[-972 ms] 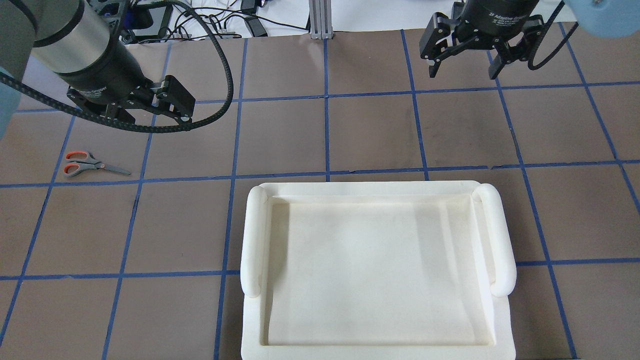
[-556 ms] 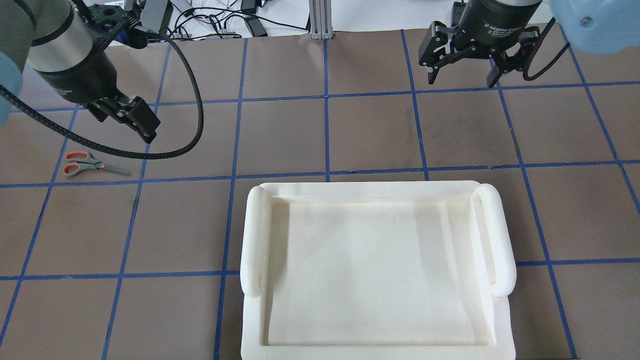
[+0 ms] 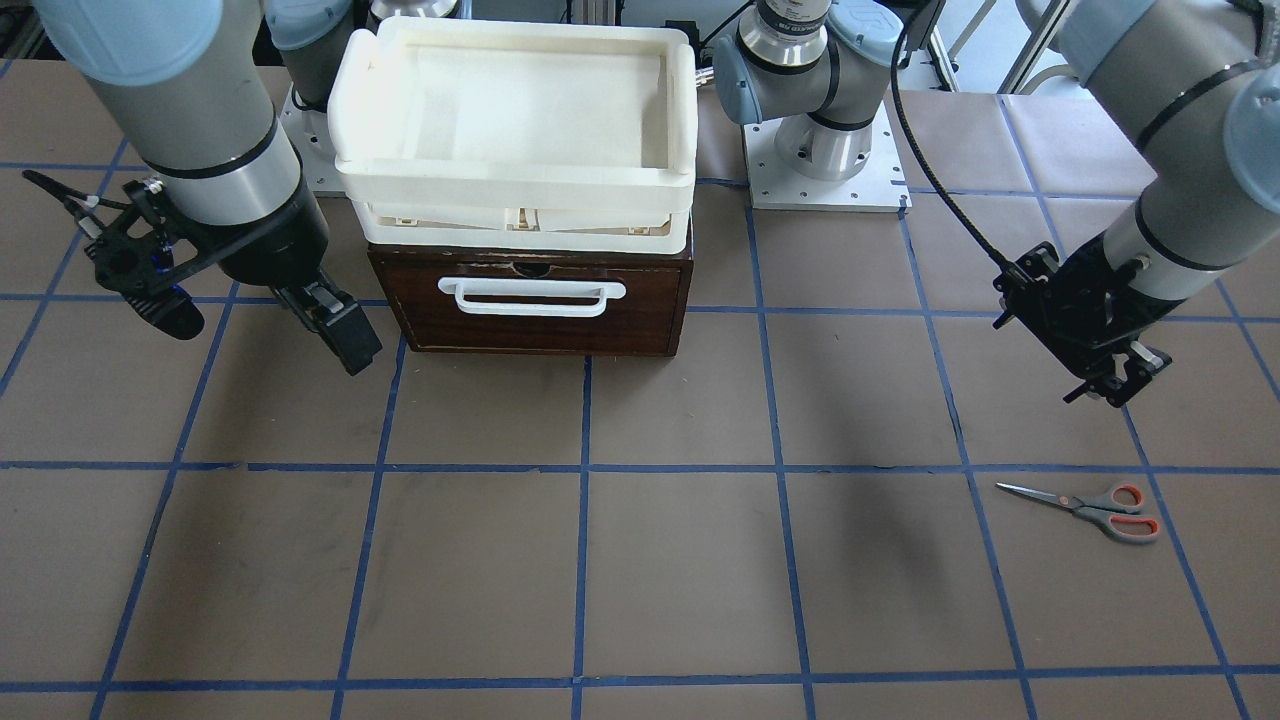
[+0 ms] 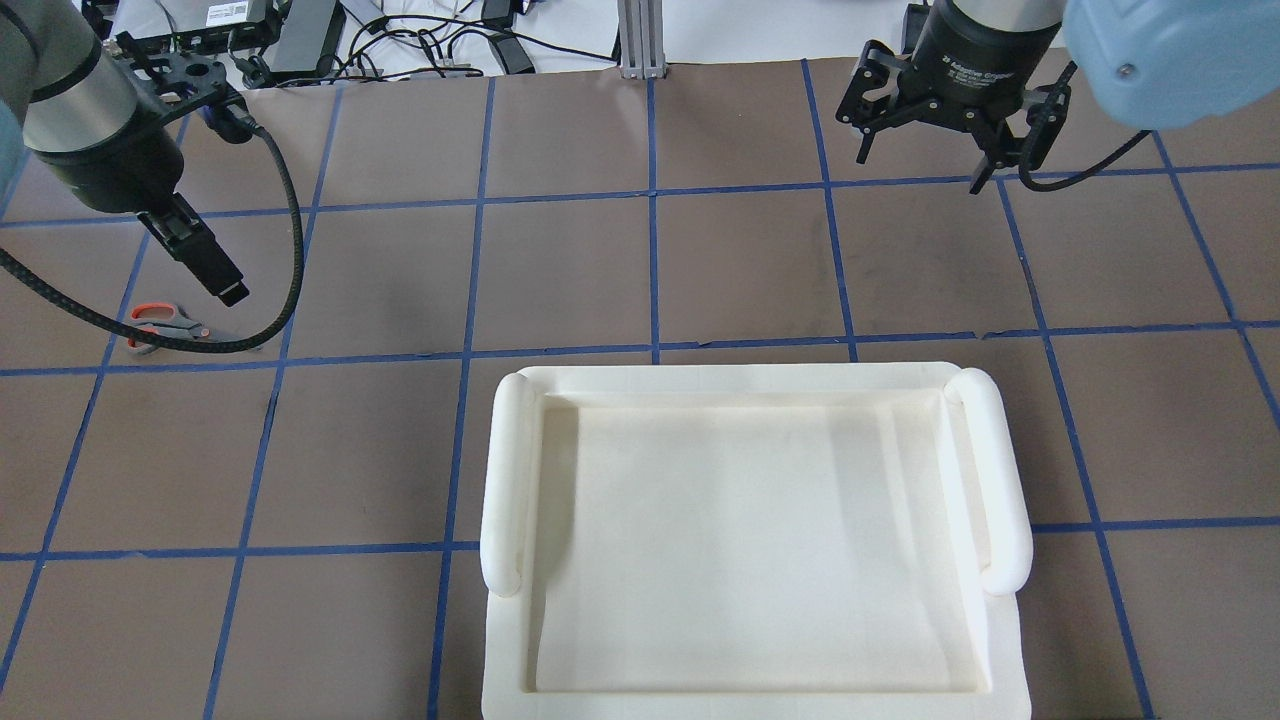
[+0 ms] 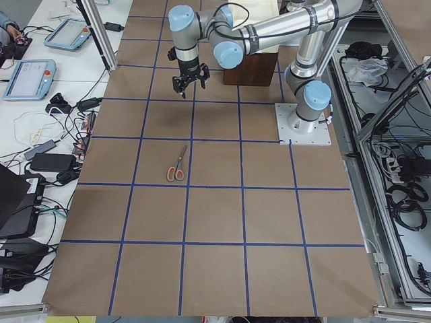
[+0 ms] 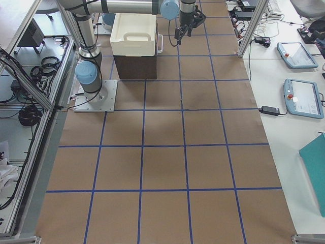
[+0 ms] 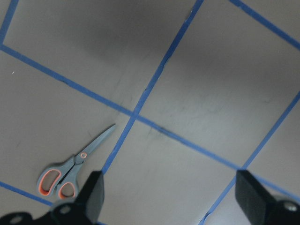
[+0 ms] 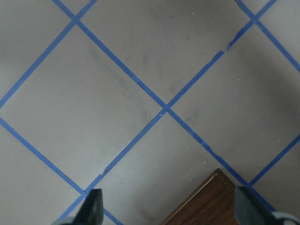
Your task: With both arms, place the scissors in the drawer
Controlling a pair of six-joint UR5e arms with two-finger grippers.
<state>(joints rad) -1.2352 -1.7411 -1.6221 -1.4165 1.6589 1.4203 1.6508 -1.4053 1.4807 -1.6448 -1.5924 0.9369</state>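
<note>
The robot's left gripper should close across the grey handles (image 3: 1092, 506) (image 7: 75, 163) of the scissors, between their screw and the orange-lined finger holes.
The scissors (image 3: 1085, 508) lie flat on the brown table; they also show in the overhead view (image 4: 160, 328), partly behind a black cable, and in the left wrist view (image 7: 75, 164). My left gripper (image 4: 225, 285) is open and empty, hovering above the table just beside the scissors on the robot's side (image 3: 1110, 375). The dark brown drawer (image 3: 530, 300) with its white bar handle (image 3: 530, 296) is shut. My right gripper (image 4: 920, 170) is open and empty, hovering beside the drawer's front corner (image 8: 211, 201), as the front-facing view (image 3: 260, 340) shows.
A white foam tray (image 3: 515, 190) sits on top of the drawer's cabinet and hides it in the overhead view (image 4: 740, 380). Blue tape lines grid the table. The arm bases (image 3: 825, 150) stand behind the cabinet. Cables and devices lie past the far table edge.
My left gripper has swung left and turned, ending close to the scissors. My right gripper has turned a little and shifted slightly. The scissors have not moved.
</note>
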